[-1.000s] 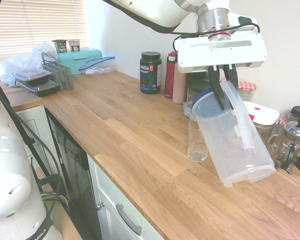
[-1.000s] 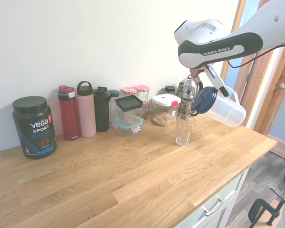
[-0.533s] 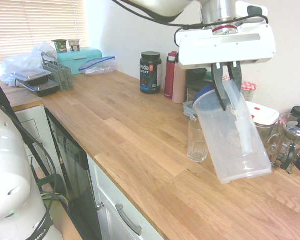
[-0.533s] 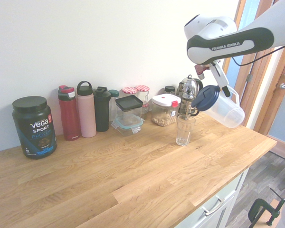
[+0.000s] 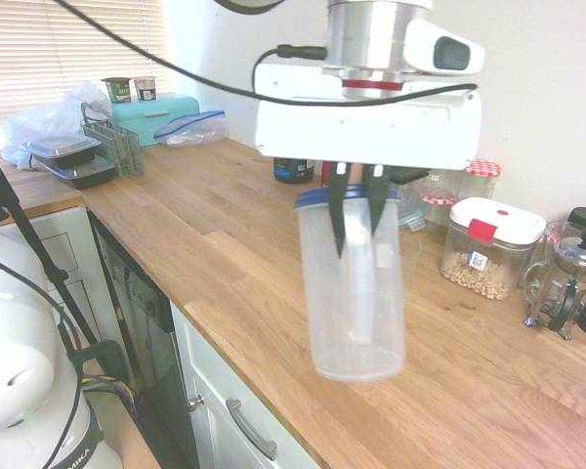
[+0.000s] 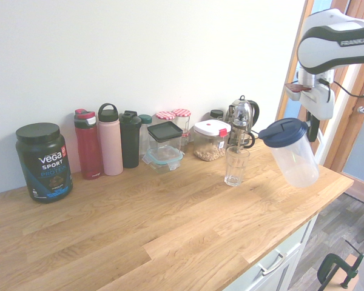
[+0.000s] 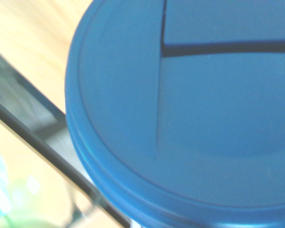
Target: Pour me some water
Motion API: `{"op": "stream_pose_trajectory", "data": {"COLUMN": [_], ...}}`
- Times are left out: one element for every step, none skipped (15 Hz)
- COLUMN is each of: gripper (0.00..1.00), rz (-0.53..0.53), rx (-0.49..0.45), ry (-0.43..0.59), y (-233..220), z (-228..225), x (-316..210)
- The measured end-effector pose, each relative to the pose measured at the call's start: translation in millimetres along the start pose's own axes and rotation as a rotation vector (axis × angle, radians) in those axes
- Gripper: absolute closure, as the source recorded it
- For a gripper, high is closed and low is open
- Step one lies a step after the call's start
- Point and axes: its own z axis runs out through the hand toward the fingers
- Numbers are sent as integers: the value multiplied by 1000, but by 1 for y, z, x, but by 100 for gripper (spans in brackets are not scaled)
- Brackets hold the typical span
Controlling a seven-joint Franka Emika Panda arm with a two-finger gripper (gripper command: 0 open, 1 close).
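Observation:
Next, my gripper releases the pitcher on the open wooden counter (image 6: 148, 210) before the black bottle. The pitcher still hangs well above the counter.
My gripper (image 5: 357, 210) is shut on the handle of a clear plastic pitcher (image 5: 355, 283) with a blue lid (image 6: 283, 131). The pitcher (image 6: 293, 155) hangs nearly upright in the air, well above the wooden counter (image 6: 170, 224) and off to the door side of the empty drinking glass (image 6: 236, 165). In the first exterior view the pitcher covers most of the glass. The wrist view is filled by the blue lid (image 7: 190, 109). No water is visible in the pitcher.
Along the wall stand a black protein tub (image 6: 43, 162), red, pink and black bottles (image 6: 109, 147), food jars (image 6: 210, 140) and a metal coffee pot (image 6: 241, 121). A French press (image 5: 565, 283) sits at the far end. The counter edge is close under the pitcher.
The pitcher has swung from a strong tilt over the glass to almost upright, and the arm has carried it away from the glass toward the counter's edge.

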Motion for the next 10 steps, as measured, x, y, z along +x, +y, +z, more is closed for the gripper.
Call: {"op": "stream_pose_trajectory", "data": {"gripper": [100, 100, 100, 100, 100, 100, 100, 100, 100, 100], "rz": [-15, -11, 20, 68, 124, 185, 247, 309, 369, 426], "rx": [34, 68, 103, 135, 161, 183, 204, 224, 243, 257], "ry": [39, 83, 121, 150, 176, 196, 210, 227, 245, 268], "y": [-18, -37, -58, -81, -104, -126, -146, -163, -181, -202], "z": [-5, -12, -22, -33, -41, -45, -44, -40, -36, -33], "x": [-9, -15, -18, -18, -14, -5, 9, 25, 41, 54]}}
